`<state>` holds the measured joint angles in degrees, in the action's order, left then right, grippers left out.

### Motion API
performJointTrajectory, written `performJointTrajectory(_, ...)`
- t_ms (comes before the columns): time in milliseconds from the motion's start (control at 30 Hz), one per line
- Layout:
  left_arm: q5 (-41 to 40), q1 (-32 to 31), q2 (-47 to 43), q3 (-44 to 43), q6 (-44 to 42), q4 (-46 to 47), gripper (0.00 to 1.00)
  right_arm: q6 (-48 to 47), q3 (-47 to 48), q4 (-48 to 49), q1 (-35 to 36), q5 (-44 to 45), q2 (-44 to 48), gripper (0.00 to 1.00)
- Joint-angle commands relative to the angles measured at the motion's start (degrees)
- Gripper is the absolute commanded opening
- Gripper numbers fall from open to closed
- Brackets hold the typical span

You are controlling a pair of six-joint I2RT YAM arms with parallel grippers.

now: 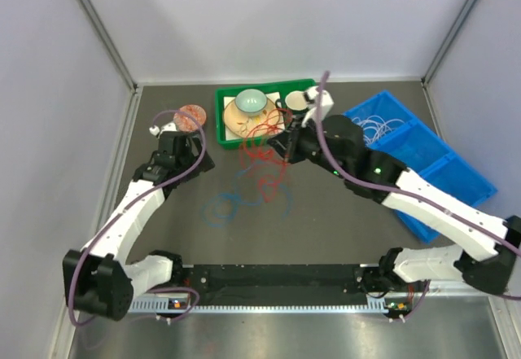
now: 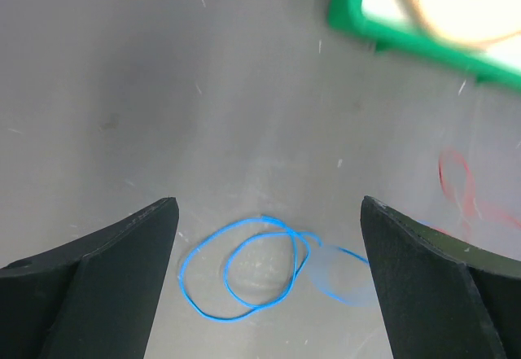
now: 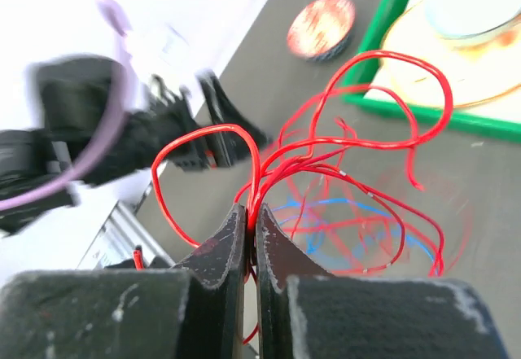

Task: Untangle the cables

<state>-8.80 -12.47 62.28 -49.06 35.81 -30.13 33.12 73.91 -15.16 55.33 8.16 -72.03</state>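
Observation:
Next, I grip the blue cable's upper curve [image 1: 242, 175], between its round loop and the red cable, with my left gripper, to hold it while red pulls free.
My right gripper [image 3: 252, 212] is shut on a bundle of strands of the red cable [image 3: 358, 143], lifting its loops above the table. In the top view the right gripper [image 1: 286, 151] hangs just in front of the green tray, and the red cable [image 1: 262, 164] trails down below it. The blue cable [image 1: 228, 207] lies in loose loops on the table, partly under the red one. My left gripper [image 2: 269, 204] is open and empty, hovering with the blue cable [image 2: 244, 269] on the table beyond its fingers. White cable coils [image 1: 376, 124] lie in the blue bin.
A green tray [image 1: 221, 123] at the back holds a plate and a pale bowl [image 1: 251, 99]. A blue bin [image 1: 444, 172] stands at the right under the right arm. A small round reddish bowl [image 1: 191, 116] sits near the left gripper [image 1: 186, 146].

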Motion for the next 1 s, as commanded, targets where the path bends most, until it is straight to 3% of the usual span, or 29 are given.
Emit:
performJointTrajectory(0, 11.49, 0.16, 5.02, 2.82, -2.24, 7.45, 0.99, -3.15, -3.15, -5.49, 0.04, 7.91, 5.22, 0.0)
performJointTrajectory(200, 25.22, -1.24, 12.24, 5.55, -2.06, 13.51, 0.99, -3.51, -5.35, -7.52, -4.96, 8.54, 7.08, 0.0)
performJointTrajectory(367, 38.3, -7.03, 12.77, 9.77, -5.22, 24.66, 0.99, -3.51, -5.88, -7.43, -6.2, 8.1, 7.17, 0.0)
performJointTrajectory(433, 35.97, -11.93, 13.65, 7.5, -6.54, 23.46, 0.99, -3.51, -5.88, -7.6, -6.37, 7.75, 7.43, 0.0)
performJointTrajectory(467, 29.6, -13.7, 14.61, 6.53, -6.81, 22.58, 0.99, -3.59, -5.97, -7.52, -6.38, 7.74, 7.69, 0.0)
performJointTrajectory(533, 25.52, -17.91, 16.37, 2.94, -8.04, 20.38, 0.99, -3.24, -6.32, -7.52, -6.55, 7.57, 8.39, 0.0)
performJointTrajectory(600, 23.05, -19.25, 20.41, 0.73, -8.21, 19.32, 0.96, -3.07, -6.93, -7.61, -6.73, 7.66, 9.1, 0.0)
performJointTrajectory(700, 20.24, -20.57, 25.07, -3.14, -7.08, 17.92, 0.9, -2.63, -7.99, -8.48, -6.9, 8.62, 10.85, 0.0)
performJointTrajectory(967, 20.83, -22.69, 30.78, -2.09, -11.37, 28.1, 0.8, -0.34, -11.68, -11.47, -7.87, 10.55, 17.09, 0.0)
